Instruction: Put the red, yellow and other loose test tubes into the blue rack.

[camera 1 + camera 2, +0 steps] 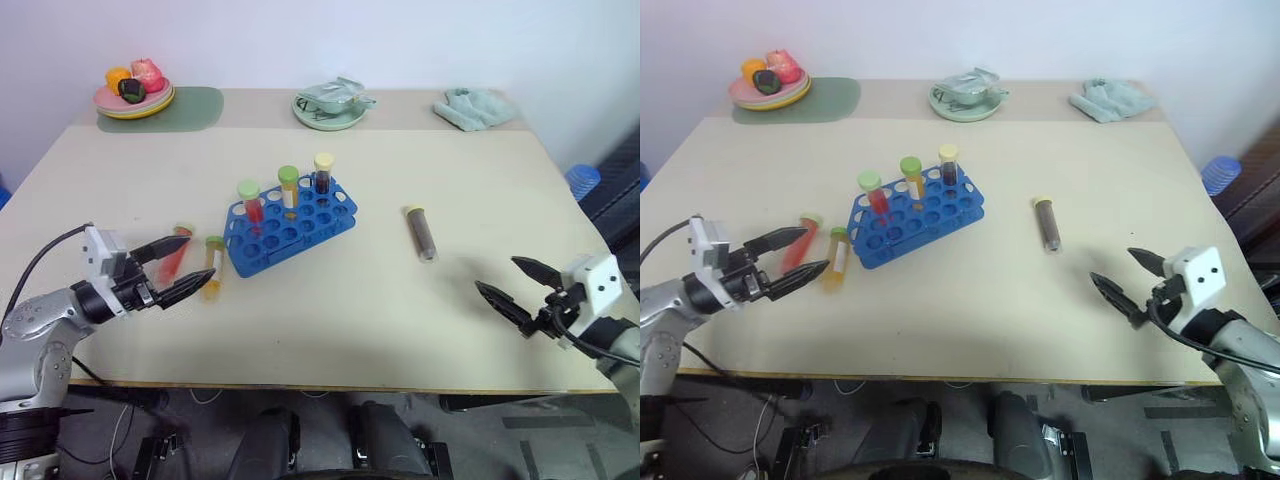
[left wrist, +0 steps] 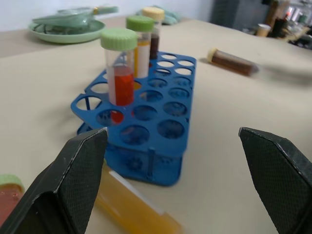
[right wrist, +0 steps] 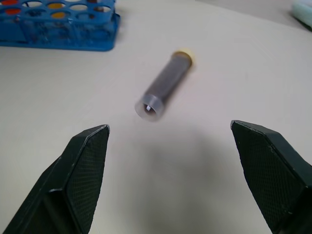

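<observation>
The robot's right gripper will close on the upper body (image 1: 418, 225) (image 3: 173, 75) of the dark brown tube, slightly below the tube's pale-yellow cap.
The blue rack (image 1: 290, 228) stands mid-table with three capped tubes upright in it: red (image 1: 250, 200), yellow (image 1: 289, 188) and dark (image 1: 322, 172). Left of the rack lie a loose red tube (image 1: 800, 245) and a yellow-orange tube (image 1: 837, 258). My left gripper (image 1: 200, 257) hovers open just beside these two and holds nothing. A dark brown tube (image 1: 421, 232) with a pale-yellow cap lies to the right of the rack. My right gripper (image 1: 495, 272) stands open near the front right edge, short of that tube (image 3: 165, 87), which points toward it.
Along the back edge sit a pink plate of fruit (image 1: 135, 97) on a green mat, a green lidded dish (image 1: 330, 106) and a green cloth (image 1: 475, 108). A blue object (image 1: 583, 180) stands on the floor beyond the table's right edge.
</observation>
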### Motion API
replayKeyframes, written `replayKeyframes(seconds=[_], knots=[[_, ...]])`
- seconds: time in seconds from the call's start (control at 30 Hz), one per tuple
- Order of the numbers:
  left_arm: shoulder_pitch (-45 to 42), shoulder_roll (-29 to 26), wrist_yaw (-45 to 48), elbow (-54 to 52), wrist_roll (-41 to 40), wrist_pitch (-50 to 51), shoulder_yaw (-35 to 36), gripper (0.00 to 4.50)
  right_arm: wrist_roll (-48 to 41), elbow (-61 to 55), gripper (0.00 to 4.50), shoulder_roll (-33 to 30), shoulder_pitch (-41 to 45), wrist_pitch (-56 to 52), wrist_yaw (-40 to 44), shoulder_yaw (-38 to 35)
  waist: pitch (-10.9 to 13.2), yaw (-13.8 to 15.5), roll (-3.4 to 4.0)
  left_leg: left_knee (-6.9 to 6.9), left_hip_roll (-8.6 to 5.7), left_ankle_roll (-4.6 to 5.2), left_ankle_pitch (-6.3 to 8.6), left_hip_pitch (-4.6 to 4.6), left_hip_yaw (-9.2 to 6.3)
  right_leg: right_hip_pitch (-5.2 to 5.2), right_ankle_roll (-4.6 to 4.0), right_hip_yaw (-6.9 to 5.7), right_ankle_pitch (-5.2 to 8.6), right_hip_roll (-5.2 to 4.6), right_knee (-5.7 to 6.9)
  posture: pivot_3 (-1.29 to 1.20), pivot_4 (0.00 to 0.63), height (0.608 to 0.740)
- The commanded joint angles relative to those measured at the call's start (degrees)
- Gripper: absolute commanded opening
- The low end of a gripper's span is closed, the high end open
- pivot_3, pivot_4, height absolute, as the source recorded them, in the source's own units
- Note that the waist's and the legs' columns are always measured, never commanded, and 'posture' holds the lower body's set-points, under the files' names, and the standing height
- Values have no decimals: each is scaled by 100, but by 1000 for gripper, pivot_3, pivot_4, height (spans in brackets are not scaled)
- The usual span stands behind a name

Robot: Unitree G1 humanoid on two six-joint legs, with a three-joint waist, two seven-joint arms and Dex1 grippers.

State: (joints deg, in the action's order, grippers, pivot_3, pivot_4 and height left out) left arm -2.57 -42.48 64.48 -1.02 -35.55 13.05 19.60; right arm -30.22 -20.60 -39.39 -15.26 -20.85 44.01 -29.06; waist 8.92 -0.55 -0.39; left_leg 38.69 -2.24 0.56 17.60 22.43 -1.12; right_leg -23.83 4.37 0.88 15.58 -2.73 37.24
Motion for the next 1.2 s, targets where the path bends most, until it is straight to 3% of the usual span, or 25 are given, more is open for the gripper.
replayKeyframes(seconds=[0.03,0.67,0.83,0.93,1.03,1.13,1.2], knots=[[-12,-135,192,72,29,-163,160,4403,-98,-69,4088,-70,-74,138,149,-270,0,-7,0,0,0,0,0,0,0,0,0,0,0,0,0,0,150,740],[-38,67,279,-219,-444,207,152,4403,-46,113,4088,-194,515,-161,6,-103,0,-7,1,-1,1,0,0,-1,0,1,0,0,0,-1,-2,0,150,740],[-136,129,417,-251,-543,145,117,4403,-453,161,4088,-440,1207,-1287,-389,-15,1,-13,1,0,1,0,0,-2,0,1,0,0,0,-1,-1,0,150,740],[-287,150,561,-169,-470,46,14,4403,-546,280,4088,-822,1916,-2352,-697,355,1,-14,2,0,1,0,0,-1,0,1,0,0,0,-1,-1,0,150,740],[-553,312,521,-184,-460,118,-202,4403,-784,1046,4088,-1194,3446,-3894,-692,1129,8,-48,15,4,1,1,0,-3,3,0,-2,1,-1,-3,-1,0,150,740],[-714,401,544,-129,-414,120,-296,4403,-722,1940,4088,-1009,4861,-4891,-898,1659,8,-38,15,-2,1,1,0,1,4,-8,-4,-2,-2,-4,0,0,150,740],[-827,454,561,-59,-403,111,-346,4403,-468,2911,4088,-568,6026,-5570,-1394,1867,9,-58,15,-12,1,0,-1,10,8,-25,-3,-1,-2,-4,-1,0,150,740]])
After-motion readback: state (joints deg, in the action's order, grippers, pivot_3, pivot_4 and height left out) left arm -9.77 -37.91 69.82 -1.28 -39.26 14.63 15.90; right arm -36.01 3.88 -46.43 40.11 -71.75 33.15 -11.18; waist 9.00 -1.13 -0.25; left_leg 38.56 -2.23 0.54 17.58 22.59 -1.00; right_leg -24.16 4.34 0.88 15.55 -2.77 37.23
